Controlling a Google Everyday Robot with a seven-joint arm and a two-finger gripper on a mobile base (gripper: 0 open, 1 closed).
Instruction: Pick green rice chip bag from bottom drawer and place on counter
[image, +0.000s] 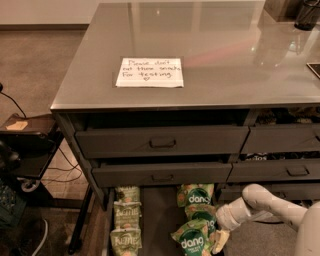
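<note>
My gripper closes next on the front green rice chip bag's top corner (205, 226) nearest the white arm, next to the middle bag.
Three green rice chip bags lie in a column on the right of the open bottom drawer (156, 220): one at the back (196, 195), one in the middle (204, 214), one at the front (192, 241). My gripper (218, 243) hangs from the white arm (270, 202) at the lower right. It is low in the drawer, right against the right edge of the front and middle green bags. The counter (225, 60) is above, glossy grey, with a handwritten white note (150, 73).
Three paler olive snack bags (126, 216) lie in a column on the drawer's left. Two upper drawers (162, 142) with pull handles stand slightly open above. More drawers are at the right (282, 170). A dark cart (27, 145) and cables stand at the left.
</note>
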